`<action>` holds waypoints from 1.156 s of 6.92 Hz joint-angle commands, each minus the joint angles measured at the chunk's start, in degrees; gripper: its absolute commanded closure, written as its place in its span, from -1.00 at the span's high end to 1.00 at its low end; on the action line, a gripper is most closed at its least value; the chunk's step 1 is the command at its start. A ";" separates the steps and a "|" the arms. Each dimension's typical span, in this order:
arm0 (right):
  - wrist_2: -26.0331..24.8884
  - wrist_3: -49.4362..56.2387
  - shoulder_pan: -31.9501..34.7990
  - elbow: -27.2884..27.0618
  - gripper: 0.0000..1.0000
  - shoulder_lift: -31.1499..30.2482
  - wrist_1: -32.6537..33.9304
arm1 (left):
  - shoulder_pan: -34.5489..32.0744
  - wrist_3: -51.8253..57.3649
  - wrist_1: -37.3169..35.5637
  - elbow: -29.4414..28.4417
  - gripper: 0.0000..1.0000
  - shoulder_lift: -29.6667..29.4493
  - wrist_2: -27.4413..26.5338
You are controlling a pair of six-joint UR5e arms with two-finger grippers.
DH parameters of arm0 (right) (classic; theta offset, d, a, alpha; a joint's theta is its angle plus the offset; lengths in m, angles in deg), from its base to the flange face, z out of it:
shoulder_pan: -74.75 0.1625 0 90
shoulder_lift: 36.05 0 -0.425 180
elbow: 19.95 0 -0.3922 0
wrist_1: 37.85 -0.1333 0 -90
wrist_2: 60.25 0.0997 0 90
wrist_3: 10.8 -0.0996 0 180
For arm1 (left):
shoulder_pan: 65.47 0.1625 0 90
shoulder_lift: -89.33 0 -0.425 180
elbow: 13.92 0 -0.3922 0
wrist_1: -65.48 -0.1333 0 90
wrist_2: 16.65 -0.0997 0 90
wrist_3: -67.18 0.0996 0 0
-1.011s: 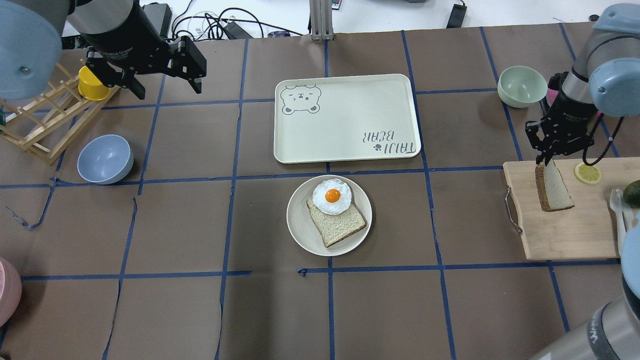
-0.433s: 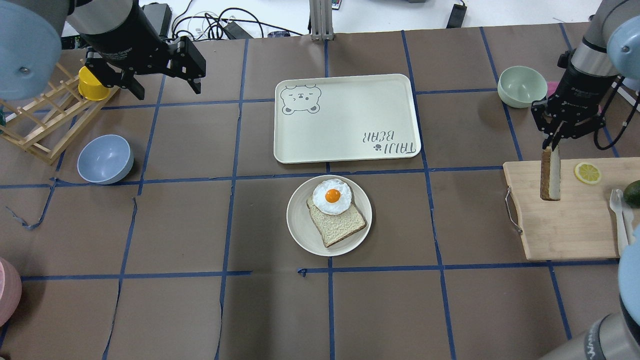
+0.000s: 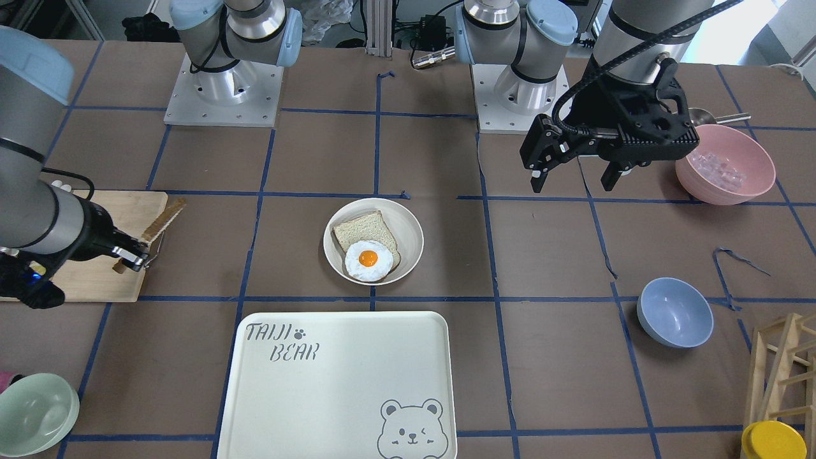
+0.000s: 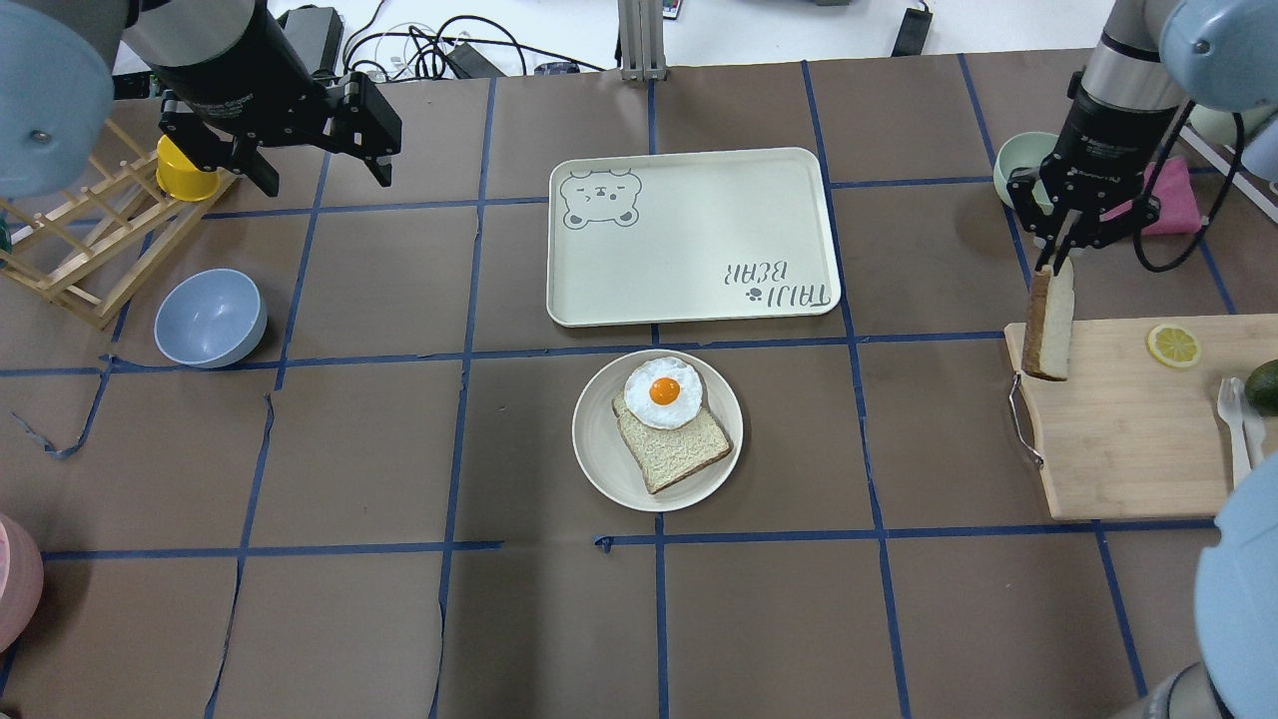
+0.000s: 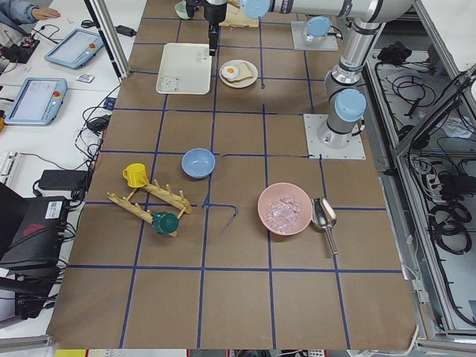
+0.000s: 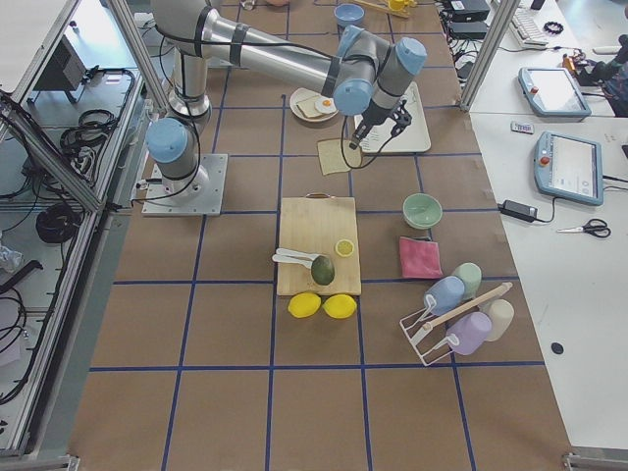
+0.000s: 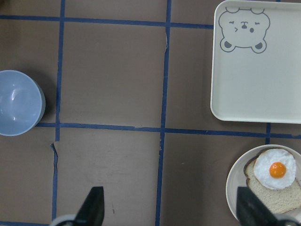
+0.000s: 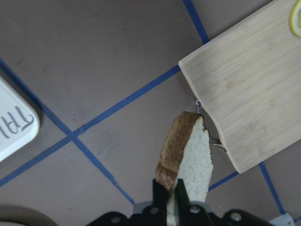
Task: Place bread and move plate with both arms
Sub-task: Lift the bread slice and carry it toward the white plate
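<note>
I will use my right gripper to put the bread down on top of the fried egg on the plate (image 3: 368,257).
The bread (image 4: 1048,325) hangs on edge from my right gripper (image 4: 1053,265), which is shut on its top crust, over the far left corner of the cutting board (image 4: 1128,429). The right wrist view shows the bread (image 8: 193,160) held clear above the table, beside the board's handle edge. The plate (image 4: 599,439) sits at the table's middle and holds a smaller slice with a fried egg (image 4: 663,391). My left gripper (image 4: 324,180) is open and empty, high over the far left of the table, well apart from the plate (image 7: 235,193).
A bear-print tray (image 4: 689,240) lies just beyond the plate. A green bowl (image 4: 1013,165) and pink cloth are behind the right gripper. A blue bowl (image 4: 210,318), a wooden rack and a yellow cup (image 4: 185,170) are at the left. A pink bowl (image 3: 723,162) stands near the left arm.
My right gripper has lifted the bread off the board and carried it left and away, to the board's far left corner. The left gripper has barely shifted.
</note>
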 commanded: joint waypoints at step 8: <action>7.29 -30.08 27.07 3.75 -1.00 7.08 3.51 | -0.13 0.09 0.02 0.05 1.00 -0.04 0.29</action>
